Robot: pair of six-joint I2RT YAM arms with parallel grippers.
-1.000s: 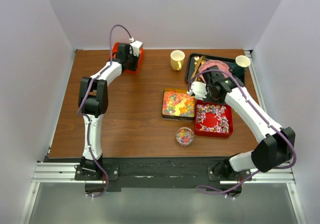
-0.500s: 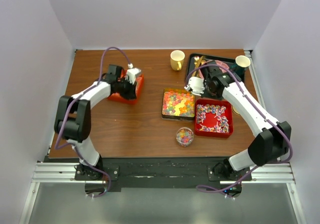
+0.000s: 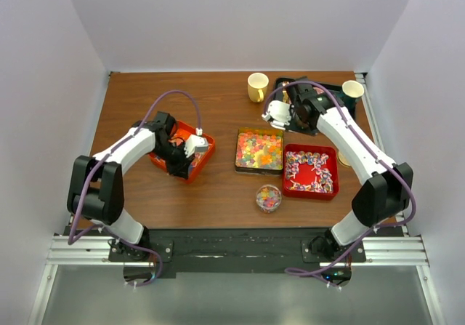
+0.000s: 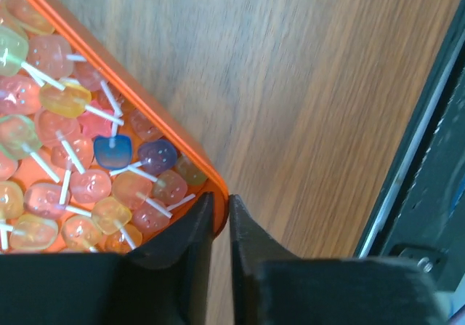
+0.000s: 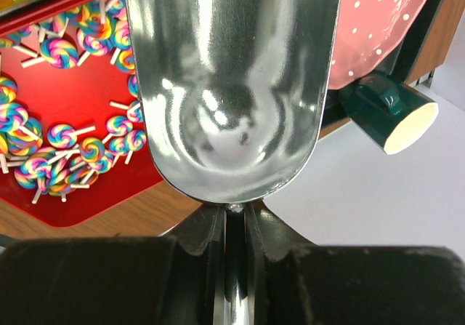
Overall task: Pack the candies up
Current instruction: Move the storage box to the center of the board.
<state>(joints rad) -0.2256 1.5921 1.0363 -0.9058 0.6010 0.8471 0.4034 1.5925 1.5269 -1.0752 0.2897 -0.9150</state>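
The orange tray sits slanted and apart from the tin, so my left gripper will regrip its corner and pull it square beside the tin [image 3: 226,150] before taking the scoop.
My left gripper [image 3: 182,165] [image 4: 220,219] is shut on the corner rim of an orange tray [image 3: 205,145] [image 4: 174,132] of orange, red and a few blue lollipop candies [image 4: 73,183], left of centre on the table. My right gripper [image 3: 289,115] [image 5: 234,219] is shut on the handle of an empty metal scoop [image 5: 232,85], held in the air near the back right. Glossy red-yellow-green gummies [image 3: 259,149] fill a square tin at centre. Rainbow swirl lollipops [image 3: 311,169] [image 5: 69,143] lie in a red tray [image 5: 80,99].
A small glass bowl [image 3: 268,198] of mixed sweets stands in front of the tin. A yellow mug [image 3: 257,86] stands at the back. A black tray [image 3: 347,108] holds a pink dotted plate [image 5: 378,19]. A dark green cup [image 5: 392,110] is at the back right.
My left gripper has dragged the orange tray from the back left toward the front and the middle. My right gripper has moved back from the red tray, holding the scoop.
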